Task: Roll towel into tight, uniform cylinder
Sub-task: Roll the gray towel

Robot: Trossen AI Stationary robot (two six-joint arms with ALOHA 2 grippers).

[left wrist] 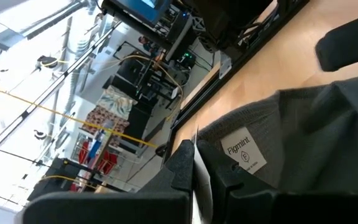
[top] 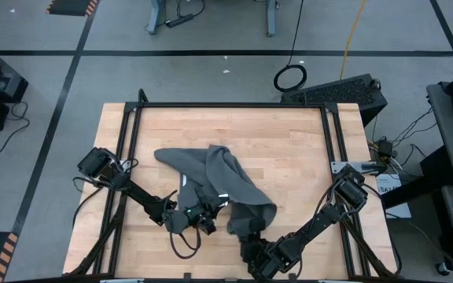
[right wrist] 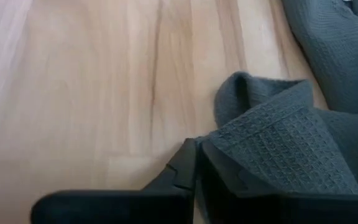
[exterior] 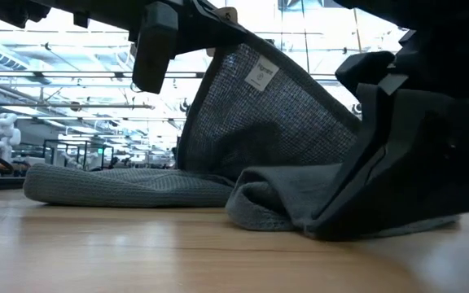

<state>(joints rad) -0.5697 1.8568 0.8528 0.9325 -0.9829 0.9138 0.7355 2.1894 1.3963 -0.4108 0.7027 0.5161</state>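
Observation:
My right gripper is going to let go of the towel's bunched fold, now low near the table's near edge, against the raised edge [top: 226, 218] next to my left gripper.
The dark grey towel [top: 215, 177] lies crumpled in the middle of the wooden table [top: 297, 149]. Its far part rests flat on the wood [exterior: 120, 185], and its near part is drawn up in a tent [exterior: 259, 122]. The small white tag [left wrist: 244, 152] sits on the raised edge and also shows in the low view [exterior: 259, 73]. My left gripper [top: 209, 214] is shut on that raised edge. My right gripper [top: 246, 232], to its right and low near the table's near edge, is shut on a bunched part of the towel [right wrist: 272, 137]. My left gripper pinches the towel's edge right beside the white tag [left wrist: 229, 168] between its two fingers. That edge is lifted above the table, and the cloth hangs from it in a slanting sheet down to the part on the wood. My right gripper pinches a bunched fold of the towel [right wrist: 229, 146] at its near right end between its two fingers. The fingers [right wrist: 185, 165] lie low, close to the wood. The fold sits on or just above the table [exterior: 275, 213]; the number of layers does not show.
A black frame [top: 226, 106] runs along the table's far edge and down both sides. Bare wood lies to the right of the towel [top: 305, 181] and along the far side. Cables and equipment stand on the floor beyond the table.

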